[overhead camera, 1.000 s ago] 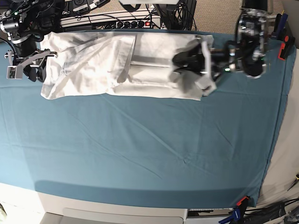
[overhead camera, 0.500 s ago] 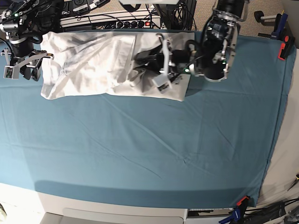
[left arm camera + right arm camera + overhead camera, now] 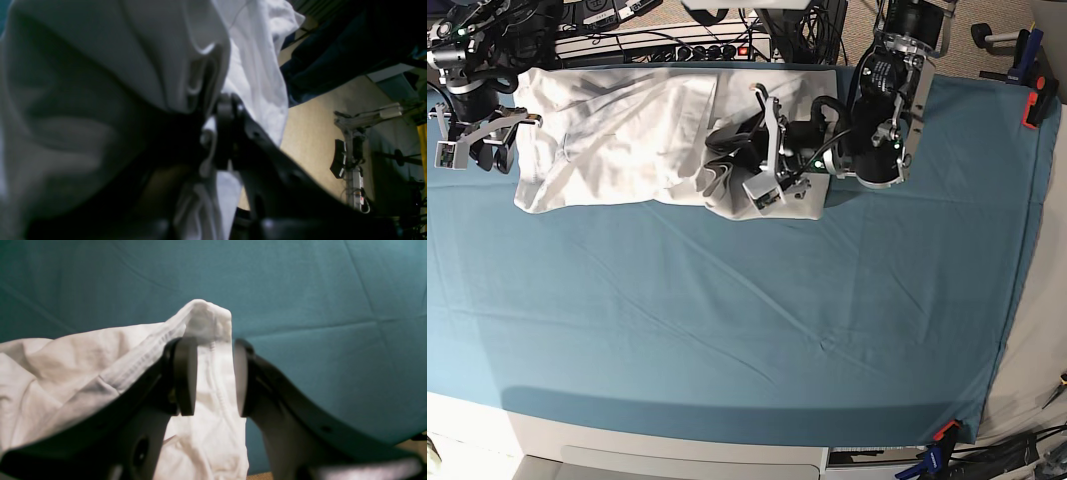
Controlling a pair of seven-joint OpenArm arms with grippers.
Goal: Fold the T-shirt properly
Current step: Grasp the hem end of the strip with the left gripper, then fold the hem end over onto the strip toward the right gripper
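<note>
My left gripper will open, close again empty and smooth the fabric [image 3: 809,198] flat with its closed fingertips, because the folded-over end of the T-shirt bunches up at the T-shirt's far edge.
The white T-shirt [image 3: 617,140] lies along the far edge of the teal cloth [image 3: 727,320], its right end doubled back over the middle. My left gripper [image 3: 732,155] reaches in from the right and is shut on that folded-over end. In the left wrist view, its dark fingers [image 3: 227,133] pinch bunched white fabric [image 3: 83,83]. My right gripper [image 3: 519,122] stays at the shirt's left edge. In the right wrist view, a stitched hem corner [image 3: 210,323] lies between the open pads [image 3: 185,373], not held, on the cloth.
A power strip with cables [image 3: 677,45] runs behind the table's far edge. An orange clamp [image 3: 1032,105] grips the cloth at the right edge and another [image 3: 942,432] at the front right corner. Bare teal cloth [image 3: 300,290] fills the front of the table.
My left arm has swept left across the shirt, carrying its right end over the middle. The right gripper has shifted slightly left at the left edge.
</note>
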